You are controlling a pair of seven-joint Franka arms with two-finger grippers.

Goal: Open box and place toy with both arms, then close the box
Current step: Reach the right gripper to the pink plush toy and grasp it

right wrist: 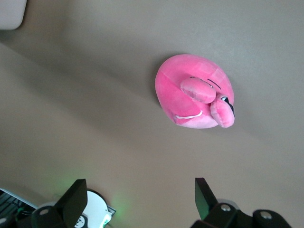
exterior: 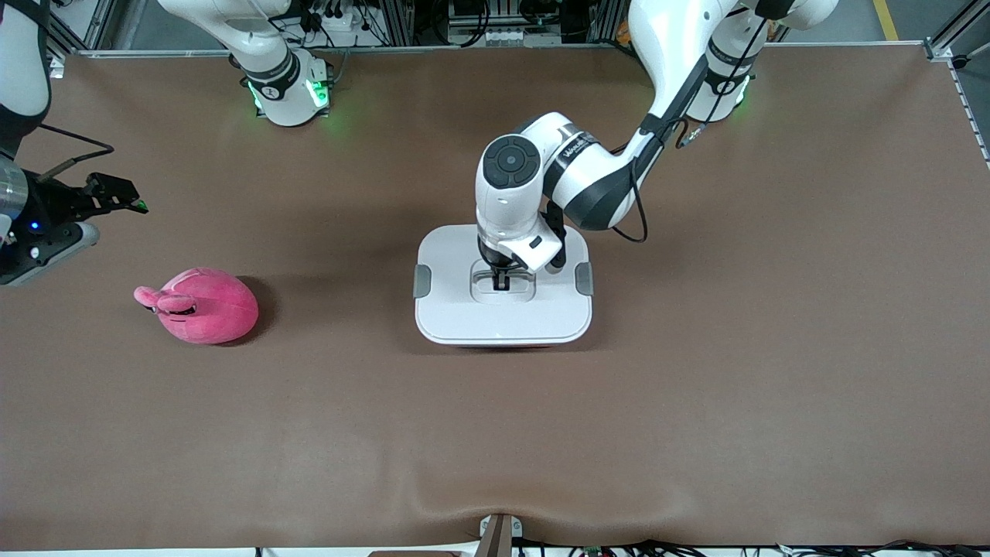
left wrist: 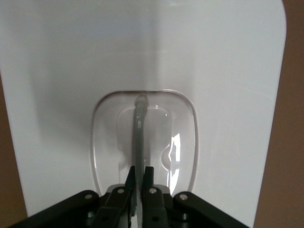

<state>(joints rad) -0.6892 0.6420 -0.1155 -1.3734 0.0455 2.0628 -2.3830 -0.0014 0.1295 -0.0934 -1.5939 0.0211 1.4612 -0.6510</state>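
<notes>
Next, my right gripper should go to the pink plush toy and close on the end (exterior: 145, 296) (right wrist: 222, 113) with the ears, the end farther from the box.
The box (exterior: 464, 309) stands mid-table with its white lid (left wrist: 71, 71) on and a grey clip (exterior: 421, 280) at each end. My left gripper (exterior: 501, 280) is down in the lid's recess, shut on the thin grey handle (left wrist: 138, 137); the gripper (left wrist: 140, 172) pinches it between both fingers. The pink plush toy (exterior: 199, 305) lies on the table toward the right arm's end. It also shows in the right wrist view, toy (right wrist: 194, 97). My right gripper (exterior: 116, 195) hovers over the table near the toy, open and empty, gripper (right wrist: 140, 194).
Brown table mat (exterior: 696, 387) all around. The right arm's base (exterior: 286, 93) and the left arm's base (exterior: 719, 93) stand at the edge farthest from the front camera. A corner of the box lid (right wrist: 12, 12) shows in the right wrist view.
</notes>
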